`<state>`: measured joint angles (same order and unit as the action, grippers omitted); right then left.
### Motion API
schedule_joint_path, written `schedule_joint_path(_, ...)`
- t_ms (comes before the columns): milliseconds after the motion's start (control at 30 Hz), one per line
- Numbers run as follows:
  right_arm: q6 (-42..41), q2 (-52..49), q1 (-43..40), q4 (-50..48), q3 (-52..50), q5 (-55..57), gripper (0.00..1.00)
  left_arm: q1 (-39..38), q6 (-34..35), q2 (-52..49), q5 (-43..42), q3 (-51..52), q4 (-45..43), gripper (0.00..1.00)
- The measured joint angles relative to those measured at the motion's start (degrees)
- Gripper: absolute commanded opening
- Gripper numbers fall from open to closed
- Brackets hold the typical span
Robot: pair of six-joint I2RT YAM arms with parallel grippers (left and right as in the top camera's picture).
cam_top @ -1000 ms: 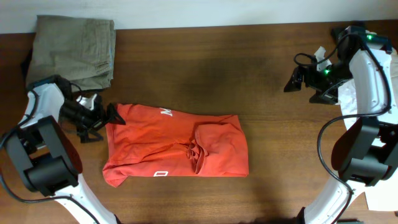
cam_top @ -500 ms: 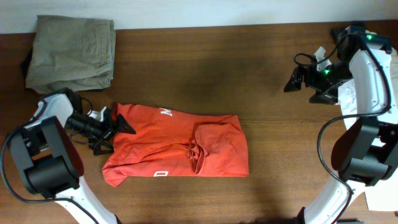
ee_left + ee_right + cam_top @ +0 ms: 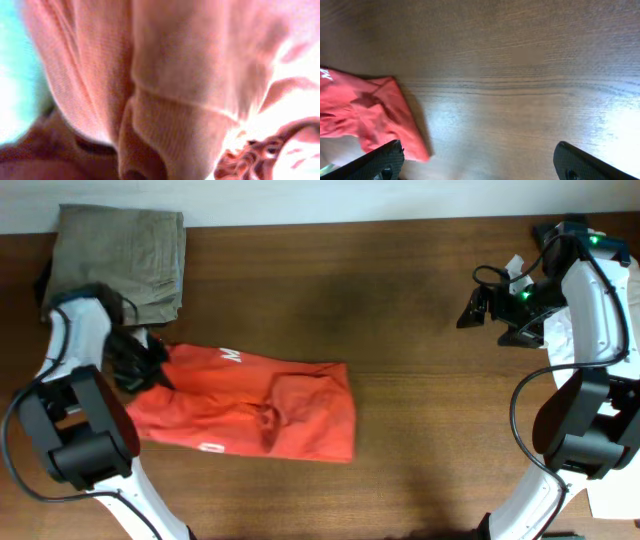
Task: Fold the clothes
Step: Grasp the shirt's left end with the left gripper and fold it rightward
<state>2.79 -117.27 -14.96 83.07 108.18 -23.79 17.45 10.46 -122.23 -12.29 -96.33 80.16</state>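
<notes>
Next, my left gripper lets go of the T-shirt's held edge in the air above the middle of the shirt (image 3: 302,412).
The clothes are a red-orange T-shirt (image 3: 250,405) with white lettering, lying crumpled and partly folded on the left half of the wooden table (image 3: 440,440). My left gripper (image 3: 150,365) is shut on the shirt's upper left edge. Ribbed red fabric (image 3: 175,75) fills the left wrist view and hides the fingers there. My right gripper (image 3: 470,310) hangs open above bare wood at the far right, well away from the shirt. The right wrist view shows the shirt's right end (image 3: 365,110) far off, with nothing between the fingers of that gripper (image 3: 480,160).
A folded olive-green garment (image 3: 120,260) lies at the back left corner, just beyond my left arm. White paper (image 3: 615,490) sits at the table's right edge beside the right arm's base.
My left gripper has shut on the shirt's left edge and dragged the whole shirt to the left. The right arm has stayed still and open.
</notes>
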Motion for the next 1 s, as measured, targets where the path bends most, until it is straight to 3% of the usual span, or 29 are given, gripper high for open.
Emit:
schedule_joint_path(133, 0.0, 0.0, 0.0, 0.0, 0.0, 0.0, 0.99, -1.2, 1.4, 0.0, 3.4, -15.1, 11.3, 0.01)
schedule_joint_path(267, 0.0, 0.0, 0.0, 0.0, 0.0, 0.0, 0.99, -10.4, 1.4, 0.0, 4.0, -16.5, 14.1, 0.00)
schedule_joint_path(400, 0.0, 0.0, 0.0, 0.0, 0.0, 0.0, 0.99, -25.3, 1.6, 0.0, 3.3, -16.5, 11.5, 0.00)
schedule_joint_path(633, 0.0, 0.0, 0.0, 0.0, 0.0, 0.0, 0.99, -35.7, 2.8, 0.0, 3.1, -16.5, 8.9, 0.02)
schedule_joint_path(767, 0.0, 0.0, 0.0, 0.0, 0.0, 0.0, 0.99, -39.4, 2.9, 0.0, 8.5, -16.5, 12.2, 0.01)
schedule_joint_path(867, 0.0, 0.0, 0.0, 0.1, 0.0, 0.0, 0.99, -35.7, 3.3, 0.0, 15.8, -16.5, 16.0, 0.01)
schedule_joint_path(967, 0.0, 0.0, 0.0, 0.1, 0.0, 0.0, 0.98, -33.0, 3.7, 0.0, 17.6, -16.5, 16.3, 0.01)
schedule_joint_path(1000, 0.0, 0.0, 0.0, 0.1, 0.0, 0.0, 0.99, -34.0, 3.7, 0.0, 17.2, -16.5, 16.3, 0.05)
